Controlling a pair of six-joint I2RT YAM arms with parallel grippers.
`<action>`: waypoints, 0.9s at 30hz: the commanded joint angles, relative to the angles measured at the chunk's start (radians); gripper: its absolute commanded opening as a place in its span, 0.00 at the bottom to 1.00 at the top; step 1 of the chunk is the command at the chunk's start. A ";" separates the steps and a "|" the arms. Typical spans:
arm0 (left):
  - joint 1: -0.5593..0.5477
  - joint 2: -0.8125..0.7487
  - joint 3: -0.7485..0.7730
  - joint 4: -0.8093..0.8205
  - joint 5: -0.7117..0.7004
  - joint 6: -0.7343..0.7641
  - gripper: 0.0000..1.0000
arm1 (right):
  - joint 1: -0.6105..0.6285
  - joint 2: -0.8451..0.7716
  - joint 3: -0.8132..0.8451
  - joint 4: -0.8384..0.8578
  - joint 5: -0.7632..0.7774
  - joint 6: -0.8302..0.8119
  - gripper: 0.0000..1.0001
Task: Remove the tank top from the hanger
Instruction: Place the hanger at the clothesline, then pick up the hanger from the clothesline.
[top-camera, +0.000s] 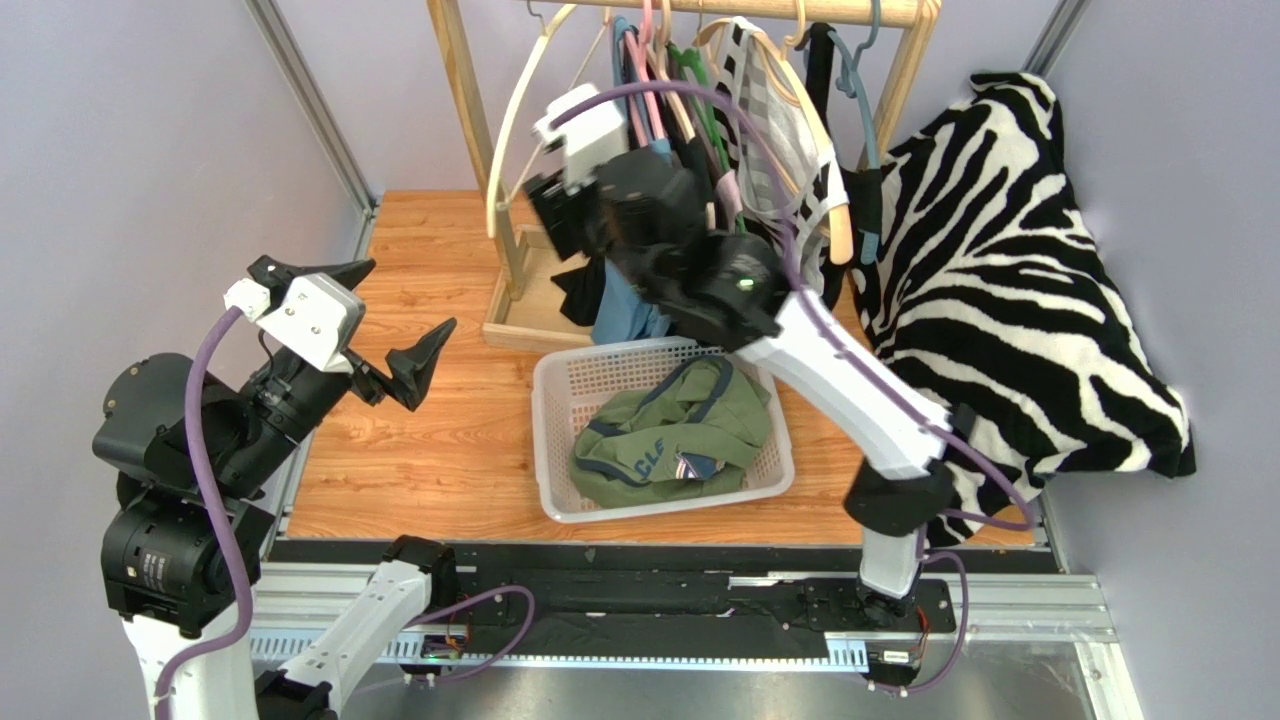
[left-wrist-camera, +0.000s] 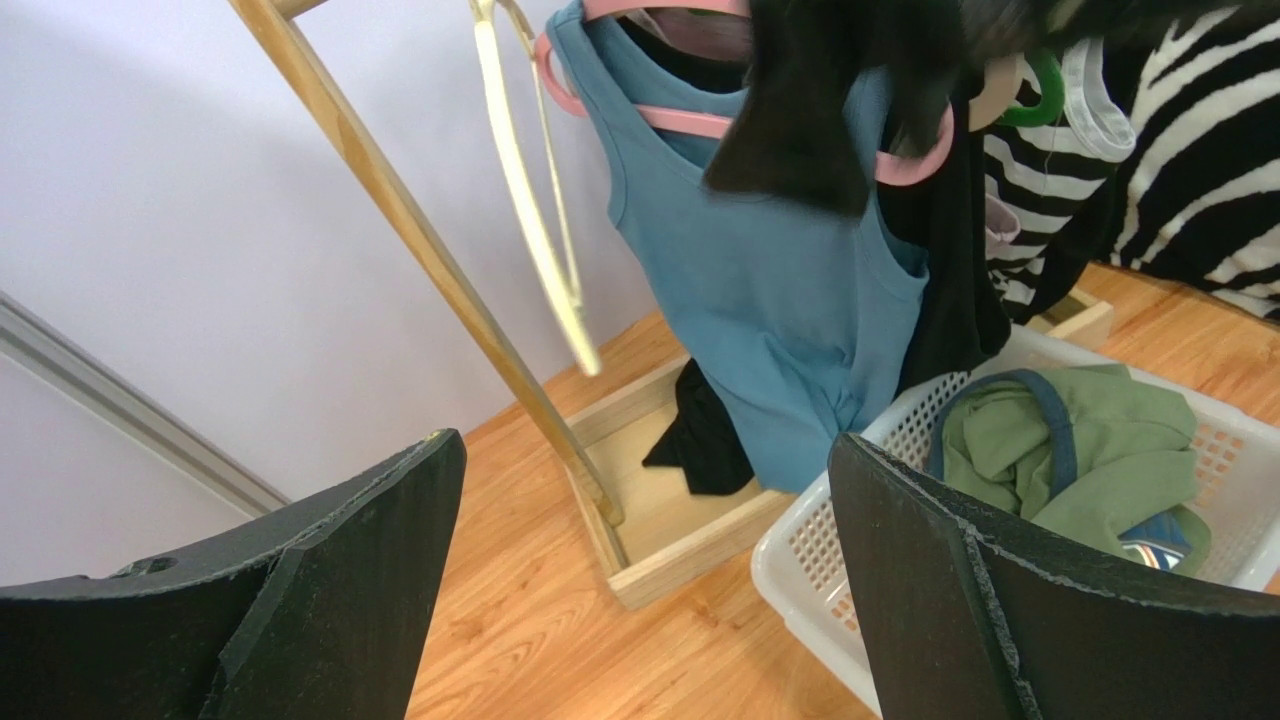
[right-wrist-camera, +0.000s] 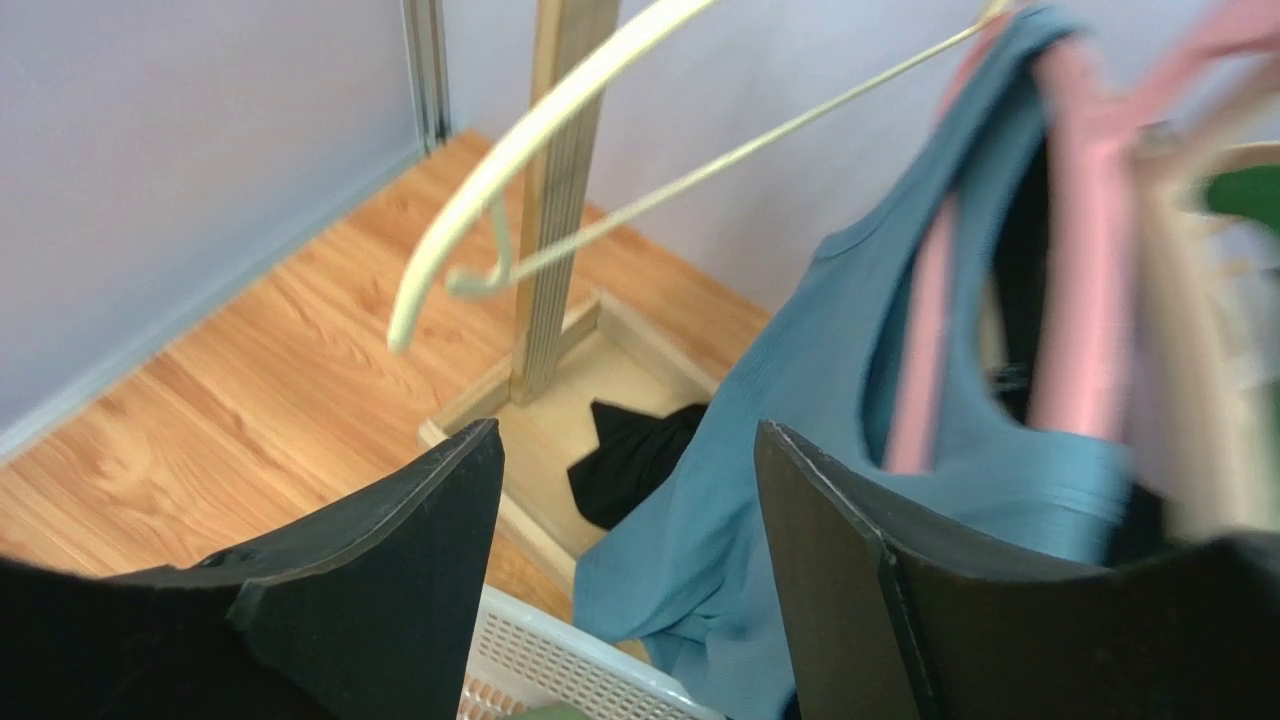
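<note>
I should close my right gripper on the blue tank top's shoulder strap (top-camera: 661, 150) (right-wrist-camera: 1070, 468), where it wraps around the near end of the pink hanger.
The blue tank top (left-wrist-camera: 766, 285) hangs on a pink hanger (left-wrist-camera: 706, 123) from the wooden rack, its hem drooping toward the basket. From above, the tank top (top-camera: 624, 315) shows just under my right arm. My right gripper (top-camera: 559, 210) is raised beside the garment. In its wrist view the right gripper (right-wrist-camera: 628, 435) is open, with the tank top (right-wrist-camera: 812, 405) and pink hanger (right-wrist-camera: 1074, 270) just beyond the right finger and nothing between the jaws. My left gripper (top-camera: 394, 323) hovers open over the floor at the left, and in its own view the left gripper (left-wrist-camera: 646, 447) is empty.
A white basket (top-camera: 564, 375) holds a green garment (top-camera: 676, 435) below the rack. An empty cream hanger (right-wrist-camera: 511, 165) hangs left of the tank top. A black garment (right-wrist-camera: 631, 458) lies in the rack's base tray (top-camera: 526, 323). More clothes and a zebra blanket (top-camera: 1022, 270) fill the right.
</note>
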 joint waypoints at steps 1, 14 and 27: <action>0.002 0.000 0.011 0.012 0.019 -0.023 0.99 | -0.050 -0.133 -0.030 -0.004 -0.035 0.060 0.68; 0.002 -0.001 -0.003 0.012 0.039 -0.046 0.99 | -0.213 -0.222 -0.142 -0.094 -0.177 0.238 0.67; 0.002 -0.014 -0.024 0.016 0.047 -0.052 0.99 | -0.222 -0.271 -0.205 -0.094 -0.128 0.221 0.67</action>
